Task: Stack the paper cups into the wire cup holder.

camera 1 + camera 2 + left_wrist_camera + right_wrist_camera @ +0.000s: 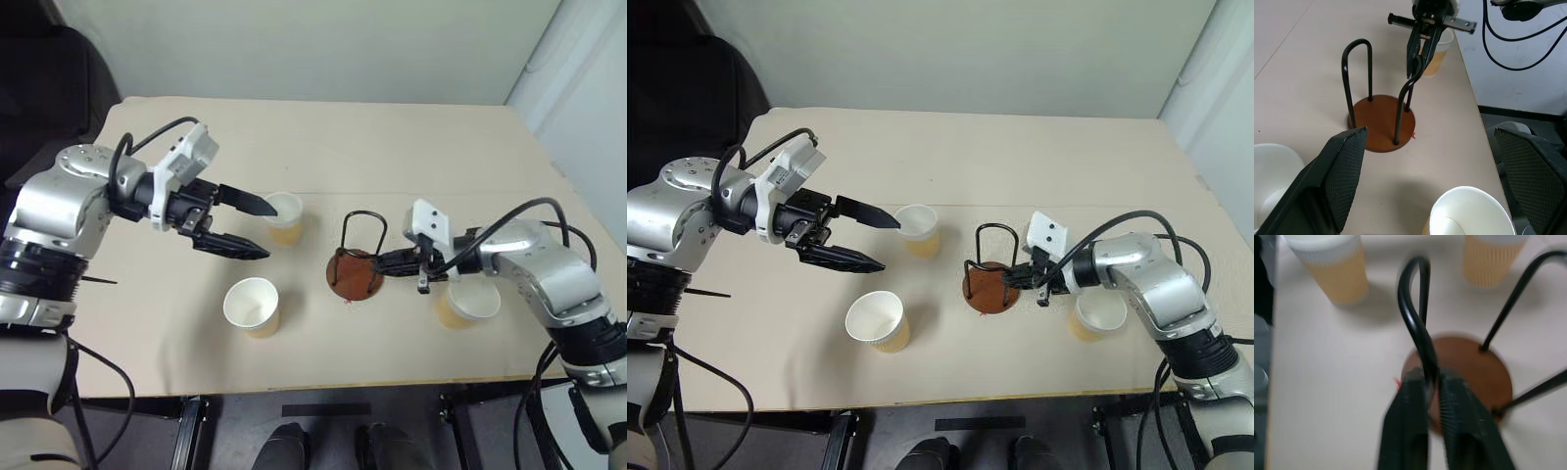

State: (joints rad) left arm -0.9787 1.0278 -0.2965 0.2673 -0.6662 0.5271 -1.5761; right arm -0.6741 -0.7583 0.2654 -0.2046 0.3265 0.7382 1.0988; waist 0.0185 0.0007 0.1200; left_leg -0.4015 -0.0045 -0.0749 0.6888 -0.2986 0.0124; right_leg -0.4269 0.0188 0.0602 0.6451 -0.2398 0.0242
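I should next close my left gripper on the farther paper cup's rim (267, 212), on the side facing that gripper.
The wire cup holder (355, 276), a reddish-brown disc with black wire loops, stands mid-table. My right gripper (382, 262) reaches it from the right, and its two fingers pinch one wire loop (1418, 323) between them. One paper cup (470, 302) stands upright just in front of that gripper's wrist. Two more paper cups stand upright left of the holder, one farther back (285, 219) and one nearer the front (253, 306). My left gripper (268, 233) hovers open and empty beside the farther cup, its upper fingertip over the rim. All the cups are empty.
The beige table (392, 147) has bare room behind the cups and holder. Its front edge (323, 387) runs close below the nearer cup. A dark chair (49, 69) stands off the far left corner. Black cables loop off both wrists.
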